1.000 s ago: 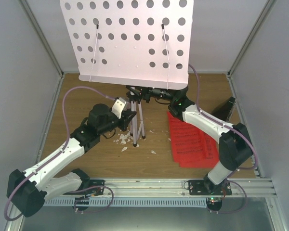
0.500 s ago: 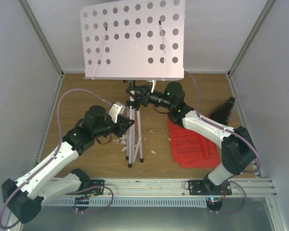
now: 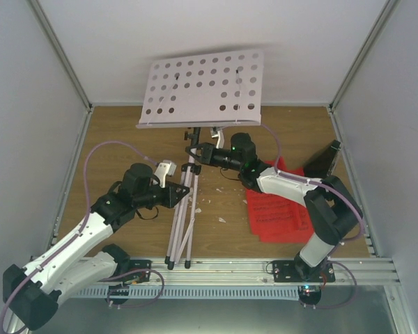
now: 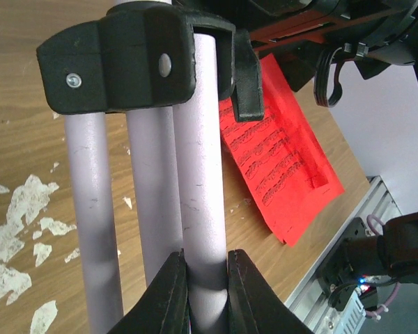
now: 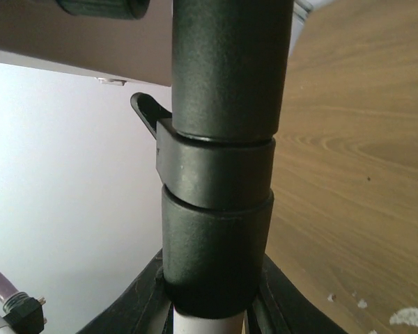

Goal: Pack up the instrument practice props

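Observation:
My left gripper is going to release the pale purple music stand. I will let go of it on the wooden table (image 3: 199, 189) among the white worn patches, with its feet toward the metal bar.
The pale purple music stand leans back, its hole-dotted tray (image 3: 202, 87) tipped toward the rear wall and its folded legs (image 3: 181, 223) stretched to the front rail. My left gripper (image 3: 182, 193) is shut on one leg tube (image 4: 202, 209), below the black leg hub (image 4: 125, 59). My right gripper (image 3: 199, 153) is shut on the stand's black collar (image 5: 219, 229) under the tray. Red music sheets (image 3: 282, 209) lie flat on the right, also in the left wrist view (image 4: 279, 153). The black metronome (image 3: 324, 160) stands at the far right, by the wall.
White worn (image 3: 209, 202) patches mark the wooden table (image 3: 111, 139) around the legs, also in the left wrist view (image 4: 17, 209). White walls enclose the cell on three sides. A metal rail (image 3: 223, 268) runs along the front edge.
The stand has tipped backward: the tray dropped lower and flatter toward the rear wall, and the legs swung out to the front rail. Both arms kept their grip and followed.

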You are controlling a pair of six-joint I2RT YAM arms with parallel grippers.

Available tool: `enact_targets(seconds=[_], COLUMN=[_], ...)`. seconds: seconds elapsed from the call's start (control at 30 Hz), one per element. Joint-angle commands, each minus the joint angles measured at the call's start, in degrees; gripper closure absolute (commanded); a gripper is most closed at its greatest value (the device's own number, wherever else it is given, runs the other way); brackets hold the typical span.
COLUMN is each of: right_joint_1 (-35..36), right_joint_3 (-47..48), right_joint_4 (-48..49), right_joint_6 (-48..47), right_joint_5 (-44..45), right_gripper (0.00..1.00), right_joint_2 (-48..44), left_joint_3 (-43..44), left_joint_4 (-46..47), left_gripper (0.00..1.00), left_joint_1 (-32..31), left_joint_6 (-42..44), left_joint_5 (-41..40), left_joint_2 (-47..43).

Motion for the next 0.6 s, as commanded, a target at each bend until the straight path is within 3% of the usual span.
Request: enact_targets(seconds=[0.0, 0.57], right_joint_1=[0.7, 0.9], right_joint_3=[0.4, 4.4], right_joint_4=[3.3, -2.4], right_joint_6=[0.0, -0.6], right_joint_5=[0.7, 0.1], right_gripper=[1.0, 1.0], right_joint_2=[2.4, 13.7], left_joint_3=[-0.3, -3.7], left_joint_4=[19.1, 20.2], left_gripper=[1.0, 1.0], left_joint_1=[0.2, 0.2], left_joint_6=[-1.2, -5.0], left_joint_5=[0.8, -0.1], left_joint_2=[-3.1, 2.7])
